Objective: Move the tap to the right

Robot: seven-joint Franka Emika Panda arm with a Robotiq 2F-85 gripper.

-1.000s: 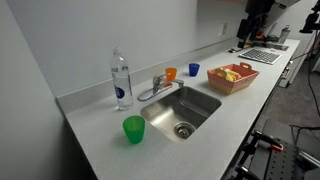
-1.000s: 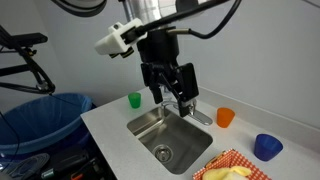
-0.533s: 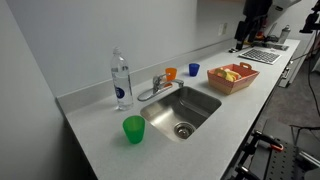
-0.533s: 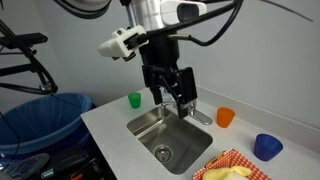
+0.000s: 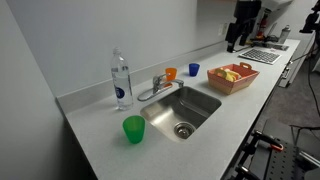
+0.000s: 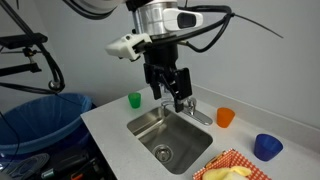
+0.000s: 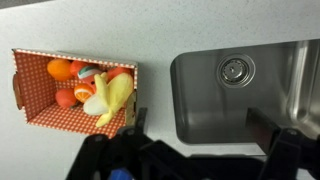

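Observation:
My gripper should move down to the chrome tap next and, with its fingers closed, push the tap's spout (image 5: pixel 172 83) toward the basket, above the sink.
The tap (image 5: pixel 153 89) is a small chrome faucet at the back rim of the steel sink (image 5: pixel 197 106), with its spout low over the basin. It also shows in an exterior view (image 6: pixel 197 111). My gripper (image 6: pixel 172 96) hangs open and empty in the air, well above the sink and apart from the tap. It shows small and dark at the upper right in an exterior view (image 5: pixel 236 38). In the wrist view the gripper (image 7: pixel 200 125) looks down on the sink (image 7: pixel 270 85) with its jaws spread wide. The tap is out of the wrist view.
A clear water bottle (image 5: pixel 121 80) stands beside the tap. A green cup (image 5: pixel 133 129) stands near the sink, and an orange cup (image 5: pixel 171 73) and a blue cup (image 5: pixel 194 70) behind it. A red checked basket (image 7: pixel 20 85) of fruit sits beside the sink. A blue bin (image 6: pixel 40 115) stands off the counter.
The arm has shifted the open gripper sideways and slightly down over the counter. The tap and the other objects have not moved.

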